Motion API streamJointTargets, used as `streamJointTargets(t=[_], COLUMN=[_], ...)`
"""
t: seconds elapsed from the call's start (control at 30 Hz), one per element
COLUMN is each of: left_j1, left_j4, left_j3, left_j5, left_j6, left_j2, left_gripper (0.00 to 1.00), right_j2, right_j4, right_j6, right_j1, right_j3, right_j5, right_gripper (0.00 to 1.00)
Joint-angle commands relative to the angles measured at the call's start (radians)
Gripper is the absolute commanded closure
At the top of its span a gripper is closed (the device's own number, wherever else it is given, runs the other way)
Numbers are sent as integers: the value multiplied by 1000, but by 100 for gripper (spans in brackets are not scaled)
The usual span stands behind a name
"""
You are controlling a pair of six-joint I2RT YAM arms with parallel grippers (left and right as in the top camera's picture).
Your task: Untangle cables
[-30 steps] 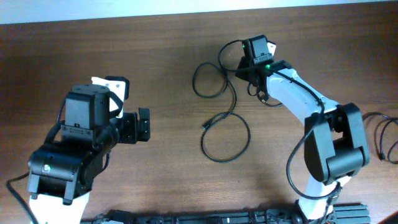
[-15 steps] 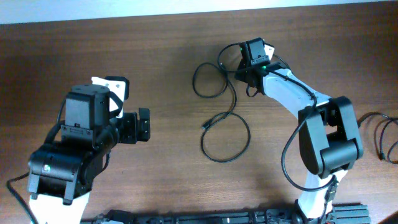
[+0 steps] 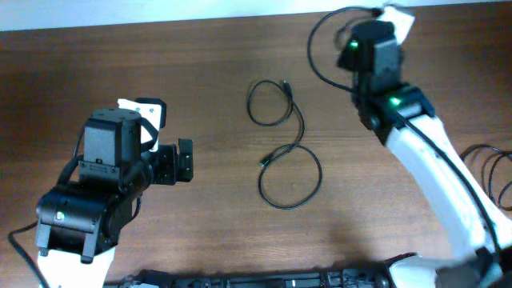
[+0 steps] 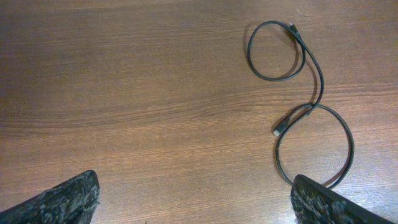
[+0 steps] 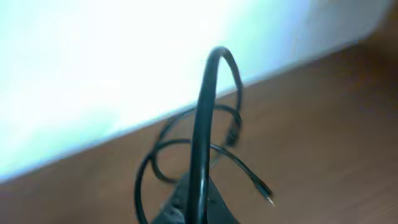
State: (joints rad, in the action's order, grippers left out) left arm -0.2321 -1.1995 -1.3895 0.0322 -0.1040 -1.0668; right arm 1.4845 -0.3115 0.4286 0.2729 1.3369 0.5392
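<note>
My right gripper will put the second black cable down on the wood (image 3: 486,124) just behind the black cable loops.
One thin black cable (image 3: 300,132) lies flat on the wooden table in a loose figure-eight with both plug ends free. It also shows in the left wrist view (image 4: 320,81). My right gripper (image 3: 386,14) is raised near the far edge and is shut on a second black cable (image 3: 316,42), which hangs in loops. In the right wrist view this held cable (image 5: 205,106) arches up from the jaws (image 5: 196,202), and its metallic-tipped end (image 5: 266,198) dangles free. My left gripper (image 3: 185,160) is open and empty, left of the lying cable; its fingers frame the left wrist view (image 4: 196,211).
More black cable loops (image 3: 496,176) lie at the table's right edge. The pale far wall runs along the table's back edge (image 3: 160,20). Dark robot mounts line the front edge (image 3: 264,280).
My right arm has risen and swung toward the far right, lifting its cable off the one on the table. The lying cable has kept its place. The left arm has not moved.
</note>
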Motion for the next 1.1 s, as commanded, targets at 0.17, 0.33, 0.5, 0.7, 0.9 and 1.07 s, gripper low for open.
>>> streamJointTargets(t=[0.17, 0.33, 0.5, 0.7, 0.9, 1.07], left_j1=[6, 6, 6, 6, 6, 6], left_j4=[2, 2, 2, 2, 2, 2], left_j3=[-19, -19, -19, -19, -19, -19], left_j5=[-11, -11, -11, -11, -11, -11], left_j6=[16, 16, 16, 16, 16, 16], left_j2=[2, 1, 1, 1, 1, 1], left_gripper=[1, 1, 1, 1, 1, 1], right_j2=[-121, -121, -121, -115, -72, 19], right_j4=[91, 45, -14, -93, -178, -220], right_j6=[-268, -267, -267, -228, -109, -94], right_j1=[-82, -220, -385, -583, -791, -904], right_j3=[4, 4, 4, 4, 4, 4], right_j5=[487, 486, 440, 229, -52, -251], right_gripper=[96, 96, 96, 96, 96, 96])
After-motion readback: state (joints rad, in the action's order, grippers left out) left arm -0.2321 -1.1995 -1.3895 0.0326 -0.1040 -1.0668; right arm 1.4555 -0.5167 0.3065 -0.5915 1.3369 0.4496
